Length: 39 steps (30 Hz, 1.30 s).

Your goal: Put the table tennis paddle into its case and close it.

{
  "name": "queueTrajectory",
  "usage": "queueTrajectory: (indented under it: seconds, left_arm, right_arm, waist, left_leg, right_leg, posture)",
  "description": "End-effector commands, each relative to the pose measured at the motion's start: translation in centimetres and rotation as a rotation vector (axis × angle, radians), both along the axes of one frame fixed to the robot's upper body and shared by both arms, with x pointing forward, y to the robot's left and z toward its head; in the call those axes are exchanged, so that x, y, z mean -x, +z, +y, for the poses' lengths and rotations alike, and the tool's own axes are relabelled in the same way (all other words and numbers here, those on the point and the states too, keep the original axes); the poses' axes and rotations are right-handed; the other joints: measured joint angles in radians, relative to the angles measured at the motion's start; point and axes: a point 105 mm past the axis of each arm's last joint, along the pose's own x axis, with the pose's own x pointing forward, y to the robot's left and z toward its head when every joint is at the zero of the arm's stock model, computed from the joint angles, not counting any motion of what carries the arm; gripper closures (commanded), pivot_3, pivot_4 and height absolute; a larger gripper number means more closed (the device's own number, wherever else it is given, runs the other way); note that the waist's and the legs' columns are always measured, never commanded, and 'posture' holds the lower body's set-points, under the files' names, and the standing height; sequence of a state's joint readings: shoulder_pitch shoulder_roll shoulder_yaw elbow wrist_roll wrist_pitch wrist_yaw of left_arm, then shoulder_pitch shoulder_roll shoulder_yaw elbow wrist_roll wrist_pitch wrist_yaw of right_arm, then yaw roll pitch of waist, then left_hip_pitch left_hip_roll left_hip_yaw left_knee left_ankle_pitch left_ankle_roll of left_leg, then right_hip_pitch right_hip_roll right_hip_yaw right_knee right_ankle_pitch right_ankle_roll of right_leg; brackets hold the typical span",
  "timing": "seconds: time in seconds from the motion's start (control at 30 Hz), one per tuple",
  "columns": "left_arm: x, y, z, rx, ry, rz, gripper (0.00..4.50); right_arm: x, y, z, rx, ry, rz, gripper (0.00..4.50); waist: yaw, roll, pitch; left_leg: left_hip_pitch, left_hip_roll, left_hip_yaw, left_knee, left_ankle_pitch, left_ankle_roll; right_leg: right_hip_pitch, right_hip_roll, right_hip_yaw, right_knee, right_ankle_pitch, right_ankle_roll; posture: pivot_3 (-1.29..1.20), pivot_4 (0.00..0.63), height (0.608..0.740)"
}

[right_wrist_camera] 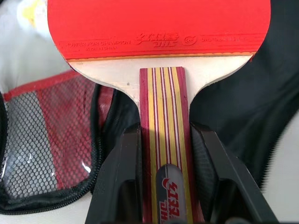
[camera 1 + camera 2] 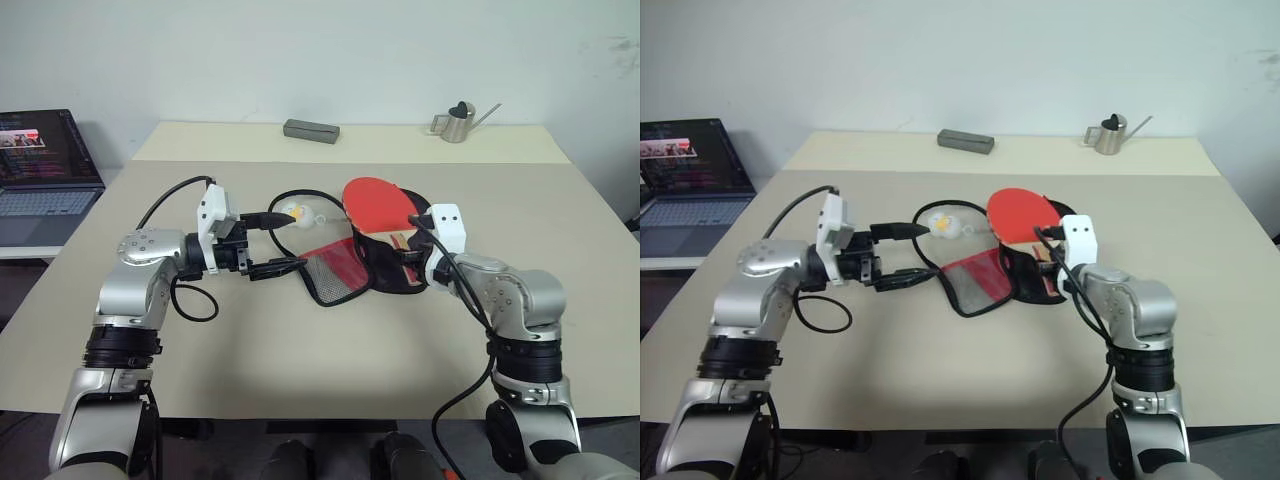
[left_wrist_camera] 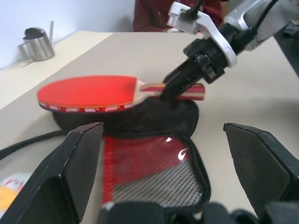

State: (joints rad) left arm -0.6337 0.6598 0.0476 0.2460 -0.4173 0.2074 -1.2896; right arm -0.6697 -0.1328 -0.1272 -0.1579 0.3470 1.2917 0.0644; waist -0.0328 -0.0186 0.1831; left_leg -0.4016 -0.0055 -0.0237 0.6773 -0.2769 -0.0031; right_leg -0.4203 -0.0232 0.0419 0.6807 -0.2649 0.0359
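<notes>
The paddle, now held level over the black half, is to go inside the black half of the case (image 2: 392, 228) (image 1: 198, 65), beside the mesh flap. Next, I set it down there with my right gripper.
My right gripper (image 1: 163, 135) is shut on the striped wooden handle of the table tennis paddle (image 2: 378, 205). The paddle's red face is up and it is held roughly level over the black half of the case (image 2: 385, 275). The case lies open on the table, its red and grey-mesh flap (image 3: 149, 172) spread toward my left arm. Something white and yellow lies just beyond the mesh of the flap, inside its black edge. My left gripper (image 2: 290, 241) points sideways at the flap's edge, open, with nothing between its fingers (image 3: 79, 163).
A laptop (image 2: 45, 170) stands on a side desk at the far left. A grey box (image 2: 311, 130) and a small metal watering can (image 2: 458, 122) sit at the back of the table (image 2: 300, 360). A person in dark red (image 3: 154, 14) is past the right side of the table.
</notes>
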Motion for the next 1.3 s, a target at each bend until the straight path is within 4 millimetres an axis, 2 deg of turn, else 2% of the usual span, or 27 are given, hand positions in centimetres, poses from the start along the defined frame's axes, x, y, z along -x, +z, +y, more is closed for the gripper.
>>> queueTrajectory:
  seconds: [0.03,0.17,0.63,1.0,1.3]
  left_arm:
    - [-0.1,1.7,0.9,0.0,0.025,-0.071,0.0]
    - [-0.2,1.8,0.9,-0.004,0.025,-0.076,0.0]
    - [-0.2,1.4,0.6,0.0,0.026,-0.082,0.0]
    - [-0.3,1.3,0.6,0.002,0.026,-0.088,0.0]
    - [-0.3,1.3,0.5,0.001,0.024,-0.087,0.0]
  right_arm:
    - [-1.0,1.8,0.6,-0.014,-0.039,-0.081,3.44]
    - [-1.7,1.8,0.8,-0.007,-0.057,-0.088,3.44]
    - [-2.7,1.4,-0.7,0.104,-0.119,-0.143,3.44]
    - [-2.4,-0.5,-0.5,0.112,-0.135,-0.09,3.44]
    - [-2.2,-1.1,-0.9,0.118,-0.154,-0.073,3.44]
  waist:
    - [-0.001,0.0,0.0]
    - [-0.001,0.0,0.0]
    - [-0.002,0.0,0.0]
    - [-0.003,0.0,0.0]
    - [-0.003,0.0,0.0]
  left_leg:
    - [0.0,0.0,0.0,0.0,0.0,0.0]
    - [0.0,0.0,0.0,0.0,0.0,0.0]
    - [0.0,0.0,0.0,0.0,0.0,0.0]
    - [0.0,0.0,0.0,0.0,0.0,0.0]
    - [0.0,0.0,0.0,0.0,0.0,0.0]
  right_leg:
    - [0.0,0.0,0.0,0.0,0.0,0.0]
    - [0.0,0.0,0.0,0.0,0.0,0.0]
    - [0.0,0.0,0.0,0.0,0.0,0.0]
    - [0.0,0.0,0.0,0.0,0.0,0.0]
    - [0.0,0.0,0.0,0.0,0.0,0.0]
  posture:
    - [0.0,0.15,0.74]
    - [0.0,0.15,0.74]
    - [0.0,0.15,0.74]
    - [0.0,0.15,0.74]
    - [0.0,0.15,0.74]
